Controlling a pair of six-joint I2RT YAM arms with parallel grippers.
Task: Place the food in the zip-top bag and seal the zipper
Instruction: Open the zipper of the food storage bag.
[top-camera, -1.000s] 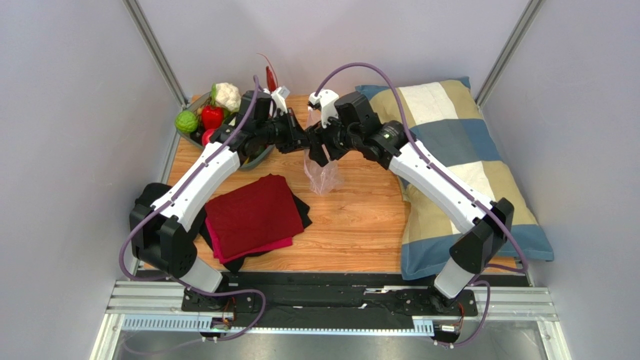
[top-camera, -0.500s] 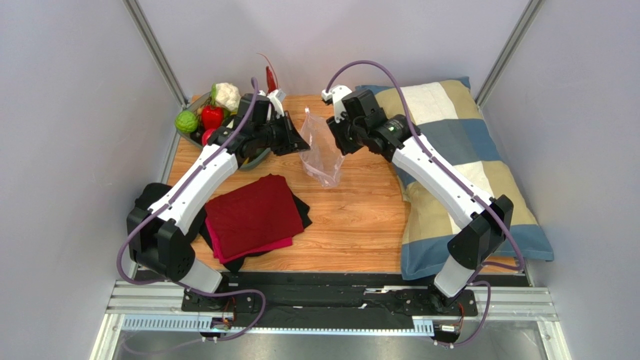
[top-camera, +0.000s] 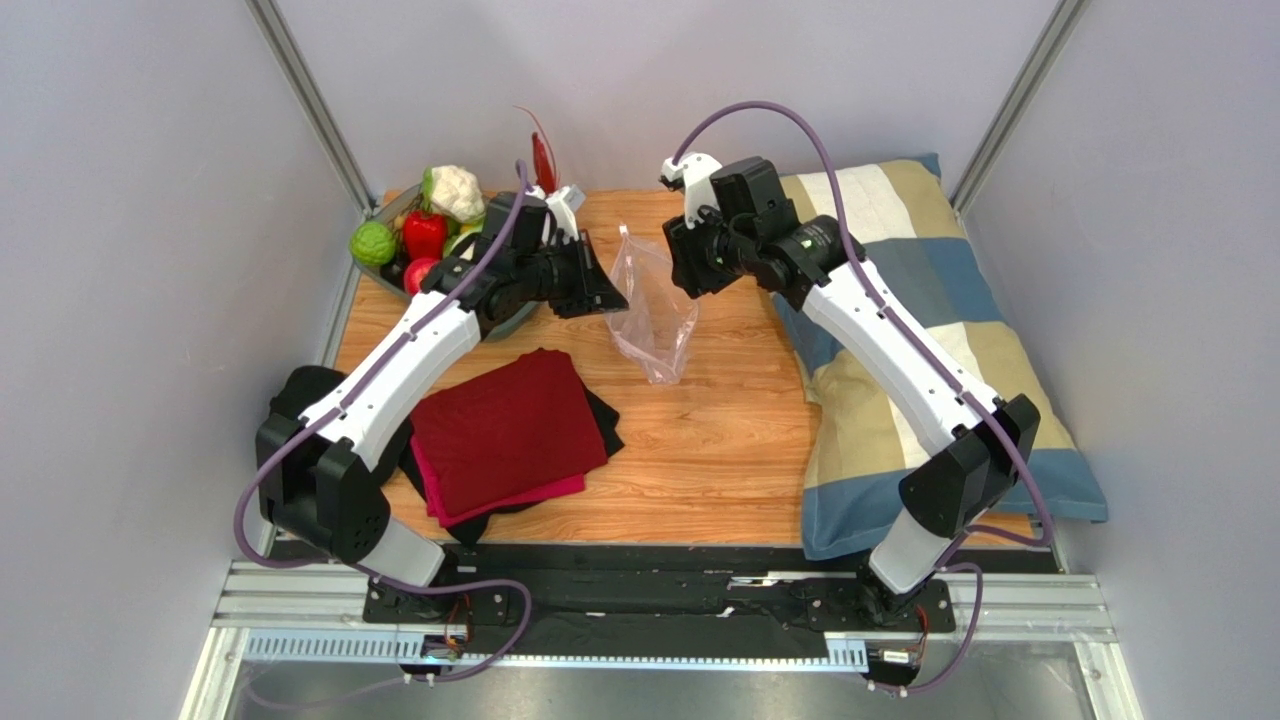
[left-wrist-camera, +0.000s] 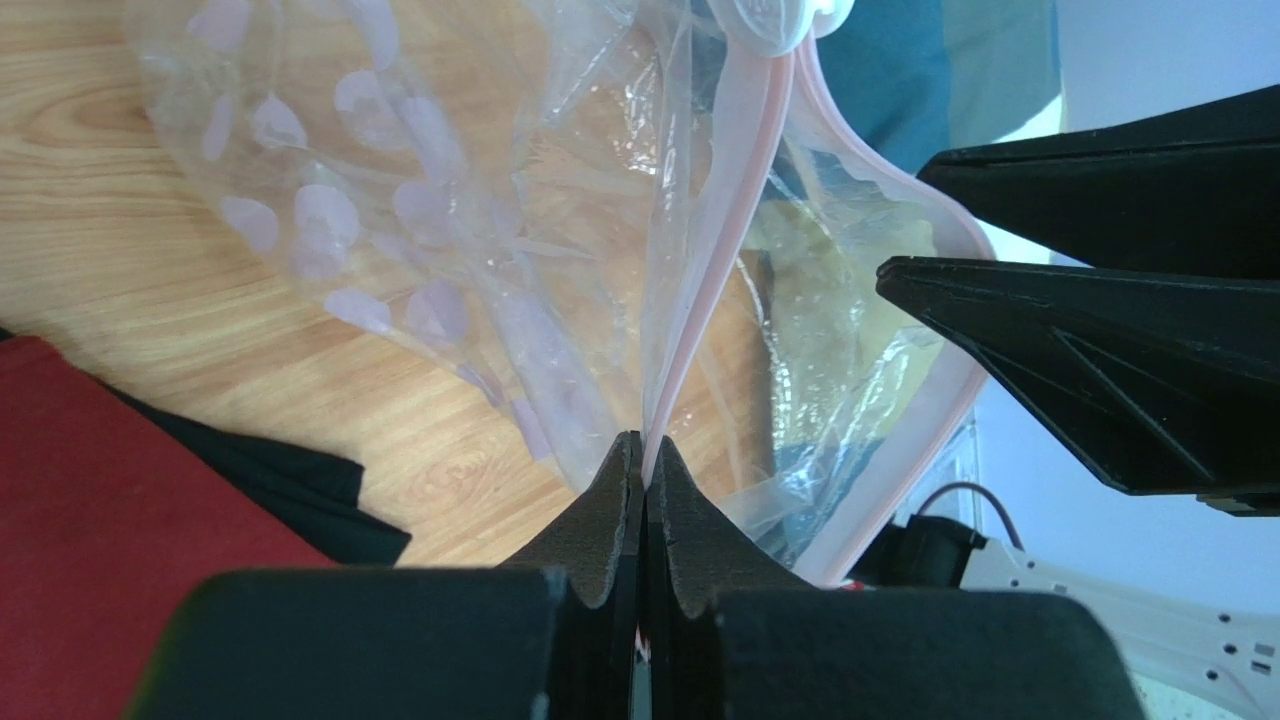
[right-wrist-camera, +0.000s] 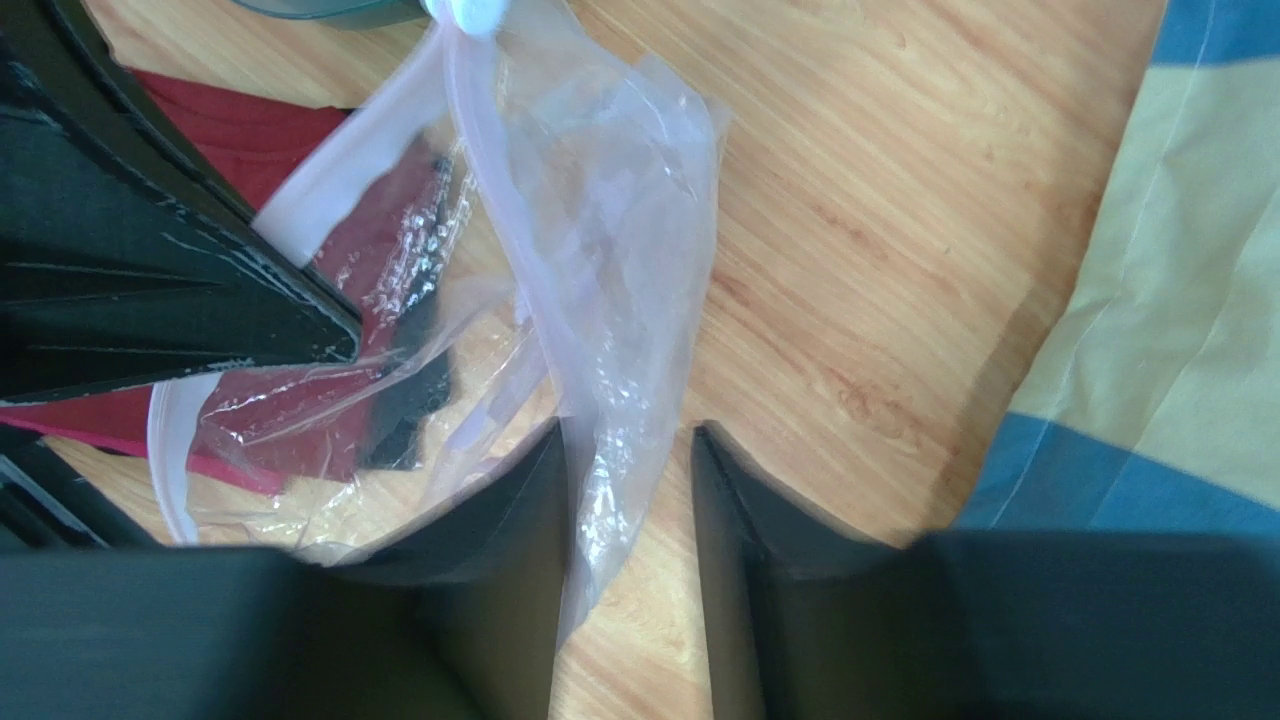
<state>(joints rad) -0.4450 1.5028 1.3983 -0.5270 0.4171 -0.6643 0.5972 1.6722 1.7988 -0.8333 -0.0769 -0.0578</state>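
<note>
The bag's opening is sagging narrow with only my left gripper on its zipper, so next I pinch the zipper's other end (right-wrist-camera: 576, 402) with my right gripper and pull away.
The clear zip-top bag (top-camera: 652, 308) hangs upright over the middle back of the wooden table. My left gripper (top-camera: 598, 288) is shut on its pink zipper strip (left-wrist-camera: 706, 285), as the left wrist view shows (left-wrist-camera: 645, 444). My right gripper (top-camera: 679, 273) is closing, and loose bag film (right-wrist-camera: 601, 225) hangs between its spread jaws (right-wrist-camera: 631, 443) without being pinched. The food sits at the back left: a green ball (top-camera: 373, 243), a red fruit (top-camera: 425, 233), a white cauliflower (top-camera: 455, 192) and a long dark-red lobster-like piece (top-camera: 538, 155).
A dark bowl (top-camera: 516, 315) holds the food under my left arm. A folded red cloth (top-camera: 504, 428) on black cloth lies at the front left. A checked pillow (top-camera: 917, 300) covers the right side. Grey walls stand close around.
My right gripper has partly closed, with bag film still between its jaws, and drawn back to the right. The bag hangs from my left gripper alone, its mouth spread wider.
</note>
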